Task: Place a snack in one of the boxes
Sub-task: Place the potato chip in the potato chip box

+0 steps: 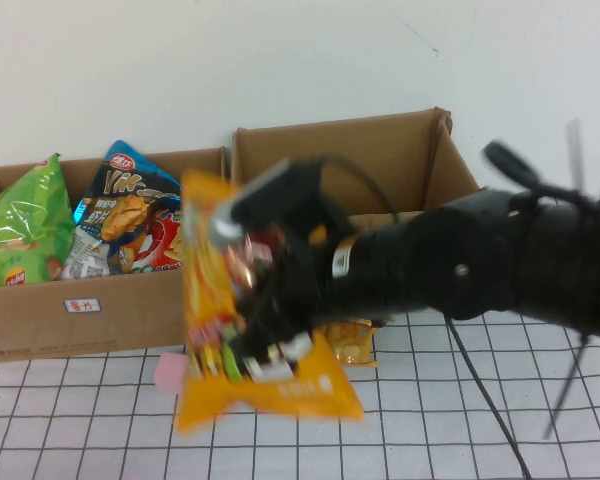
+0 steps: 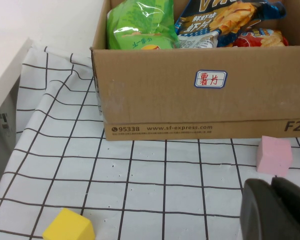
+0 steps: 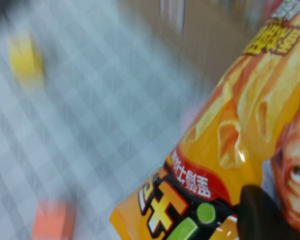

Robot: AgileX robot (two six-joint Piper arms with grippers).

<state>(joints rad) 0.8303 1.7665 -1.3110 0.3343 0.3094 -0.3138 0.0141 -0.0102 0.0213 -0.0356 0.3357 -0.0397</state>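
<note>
I have the orange snack bag to place with my right gripper. Next, I set it down on the dark blue chips bag (image 1: 132,190) beside the green bag.
My right gripper (image 1: 265,300) is shut on a large orange snack bag (image 1: 230,330) and holds it in the air in front of the two boxes, blurred by motion. The bag fills the right part of the right wrist view (image 3: 240,125). The left cardboard box (image 1: 80,310) holds a green bag (image 1: 20,225) and a dark blue chips bag (image 1: 125,215). The right cardboard box (image 1: 350,160) stands open behind the arm. A small yellow snack pack (image 1: 352,342) lies on the cloth by the right box. My left gripper (image 2: 277,210) is well above the cloth near the left box (image 2: 190,95), fingers together, empty.
A pink block (image 2: 274,155) lies in front of the left box, also in the high view (image 1: 168,372). A yellow block (image 2: 69,227) lies on the checked cloth (image 2: 140,190). The cloth's edge falls away beside the left box. A white wall stands behind the boxes.
</note>
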